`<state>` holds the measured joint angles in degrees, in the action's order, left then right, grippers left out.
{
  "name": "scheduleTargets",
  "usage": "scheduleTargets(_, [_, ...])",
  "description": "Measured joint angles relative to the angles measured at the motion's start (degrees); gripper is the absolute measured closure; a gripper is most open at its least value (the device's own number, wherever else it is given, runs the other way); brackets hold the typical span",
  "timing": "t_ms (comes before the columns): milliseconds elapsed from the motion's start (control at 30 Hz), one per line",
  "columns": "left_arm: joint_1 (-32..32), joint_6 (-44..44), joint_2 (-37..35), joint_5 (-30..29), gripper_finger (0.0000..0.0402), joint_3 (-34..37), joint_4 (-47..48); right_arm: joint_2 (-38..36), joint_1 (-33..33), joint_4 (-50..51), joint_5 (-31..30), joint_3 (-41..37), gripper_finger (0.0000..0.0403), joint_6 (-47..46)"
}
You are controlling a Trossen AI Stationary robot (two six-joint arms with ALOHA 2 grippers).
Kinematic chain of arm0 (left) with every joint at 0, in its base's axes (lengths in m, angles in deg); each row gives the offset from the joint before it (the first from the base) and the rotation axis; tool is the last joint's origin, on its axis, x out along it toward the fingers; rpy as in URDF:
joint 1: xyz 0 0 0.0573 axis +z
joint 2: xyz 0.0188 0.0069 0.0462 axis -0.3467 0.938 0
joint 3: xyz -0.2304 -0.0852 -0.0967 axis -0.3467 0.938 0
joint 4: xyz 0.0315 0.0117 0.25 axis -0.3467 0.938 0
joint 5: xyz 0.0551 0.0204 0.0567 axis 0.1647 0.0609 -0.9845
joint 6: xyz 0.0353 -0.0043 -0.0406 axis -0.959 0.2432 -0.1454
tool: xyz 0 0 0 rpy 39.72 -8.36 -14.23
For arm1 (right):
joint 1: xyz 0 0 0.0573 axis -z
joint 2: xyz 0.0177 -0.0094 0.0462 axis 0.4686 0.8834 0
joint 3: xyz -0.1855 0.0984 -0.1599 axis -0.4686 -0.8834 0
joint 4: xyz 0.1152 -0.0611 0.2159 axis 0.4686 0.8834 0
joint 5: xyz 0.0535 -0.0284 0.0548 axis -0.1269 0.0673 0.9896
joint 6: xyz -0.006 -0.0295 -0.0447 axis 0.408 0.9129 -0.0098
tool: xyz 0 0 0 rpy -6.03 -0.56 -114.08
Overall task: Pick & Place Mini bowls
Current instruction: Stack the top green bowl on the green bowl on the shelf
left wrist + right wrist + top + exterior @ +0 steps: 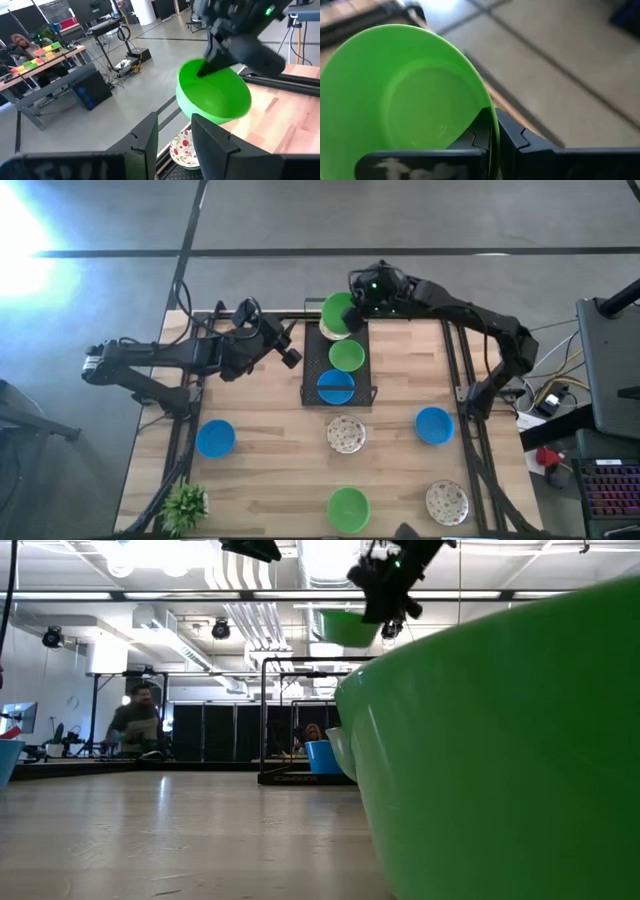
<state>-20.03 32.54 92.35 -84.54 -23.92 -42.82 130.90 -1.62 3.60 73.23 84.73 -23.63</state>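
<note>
My right gripper will set the held green bowl down inside the other green bowl in the black tray (347, 356).
My right gripper (357, 300) is shut on a green mini bowl (338, 313), which hangs over the far end of a black tray (308, 385). A white floral bowl (184, 150) lies in the tray just below the held bowl. In front of it in the tray sit a second green bowl (346, 356) and a blue bowl (336, 387). My left gripper (175, 145) stands open left of the tray, touching nothing. On the table rest two blue bowls (215, 438) (433, 425), two floral bowls (346, 434) (447, 502) and a green bowl (348, 508). My right gripper pinches the green bowl's rim (487, 107), one finger inside the bowl and one outside. The fingers slant down from the table's far right. The bowl is lifted clear and tilted, hanging above the tray's far end (345, 628).
A small potted plant (185, 505) stands at the near left corner. The near green bowl (500, 740) fills the low view's right half. Black frame rails (468, 410) run along both table sides. Bare wood (270, 480) lies between the loose bowls.
</note>
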Motion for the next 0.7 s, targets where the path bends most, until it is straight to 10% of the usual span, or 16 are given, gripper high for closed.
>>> scheduleTargets(700, [0.17, 6.82, -0.26, 2.52, 0.0300, 0.01, 3.05, 14.38, 5.44, 7.58, 20.46, -2.66, 0.0394, -3.81])
